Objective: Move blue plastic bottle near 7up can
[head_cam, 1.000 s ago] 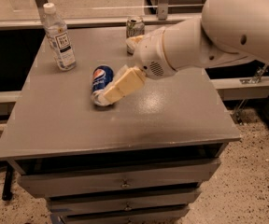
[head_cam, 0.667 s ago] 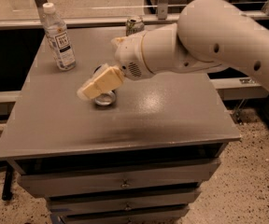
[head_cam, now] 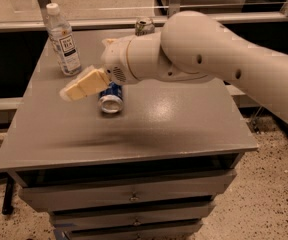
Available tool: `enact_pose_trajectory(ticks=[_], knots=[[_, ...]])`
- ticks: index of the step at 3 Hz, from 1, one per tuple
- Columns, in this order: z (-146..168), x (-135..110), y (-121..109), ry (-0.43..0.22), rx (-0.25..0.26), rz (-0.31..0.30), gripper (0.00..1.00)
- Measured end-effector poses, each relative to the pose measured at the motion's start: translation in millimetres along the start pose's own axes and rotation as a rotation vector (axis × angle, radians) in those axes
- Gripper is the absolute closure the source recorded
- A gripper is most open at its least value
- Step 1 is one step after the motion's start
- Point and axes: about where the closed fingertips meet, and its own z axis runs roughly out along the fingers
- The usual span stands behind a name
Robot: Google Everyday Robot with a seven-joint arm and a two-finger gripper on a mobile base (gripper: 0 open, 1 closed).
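I need to move my gripper to the plastic bottle next and close it around the bottle's middle (head_cam: 64,44), at the white label.
The plastic bottle (head_cam: 64,40), clear with a white cap and a white label, stands upright at the table's back left. The 7up can (head_cam: 144,26) stands at the back middle; only its top shows behind my arm. My gripper (head_cam: 82,87), with cream-coloured fingers, hovers over the table a little right of and in front of the bottle, not touching it. It holds nothing that I can see.
A dark blue Pepsi can (head_cam: 111,97) lies on its side just under my gripper and wrist. The grey table (head_cam: 134,129) tops a drawer cabinet. My large white arm (head_cam: 209,59) spans the right half. A glass rail runs behind.
My arm and gripper have swung left across the table, from over the Pepsi can toward the bottle. The bottle and cans have not moved.
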Motion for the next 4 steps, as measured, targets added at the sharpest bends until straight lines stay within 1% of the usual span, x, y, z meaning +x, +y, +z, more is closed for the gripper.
enact_pose_trajectory(ticks=[1, 2, 3, 4], knots=[[7, -4, -10, -0.043, 0.042, -0.008, 0.00], [26, -7, -32, -0.096, 0.081, -0.021, 0.00], [46, -7, -54, -0.134, 0.101, -0.028, 0.00], [61, -9, -70, -0.154, 0.103, -0.038, 0.00]])
